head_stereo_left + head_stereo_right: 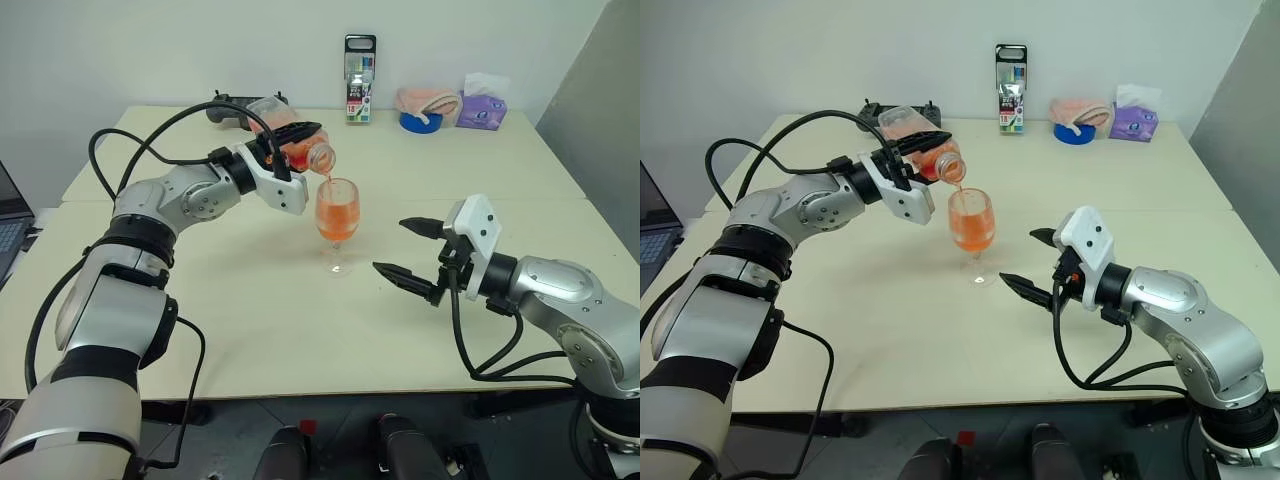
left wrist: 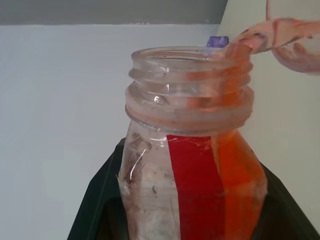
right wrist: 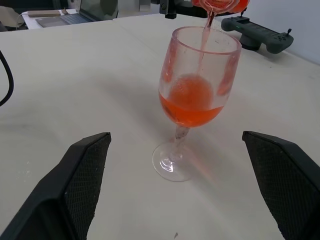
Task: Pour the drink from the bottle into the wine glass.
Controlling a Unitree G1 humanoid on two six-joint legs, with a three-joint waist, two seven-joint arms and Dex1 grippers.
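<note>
The robot's left gripper should release the bottle on the table (image 1: 236, 243) in front of the game controller, next to the wine glass. The bottle is now tipped over the wine glass.
My left gripper (image 1: 291, 141) is shut on the bottle (image 1: 297, 147), a small clear one with a red label strip (image 2: 196, 185). The bottle is uncapped and tipped mouth-down over the wine glass (image 1: 337, 212). A thin stream of the orange drink (image 1: 324, 184) falls from its neck into the bowl. The glass stands upright near the middle of the table, its bowl partly filled with the drink (image 3: 190, 112). My right gripper (image 1: 392, 246) hovers open just right of the glass, its black fingers (image 3: 85, 172) wide apart and pointing toward the glass without touching it.
Along the table's far edge stand a tall marker pack (image 1: 360, 78), a dark game controller (image 1: 232, 108), a blue roll with a pink cloth (image 1: 424, 108) and a purple tissue pack (image 1: 483, 106). A laptop (image 1: 8, 222) sits off the left side.
</note>
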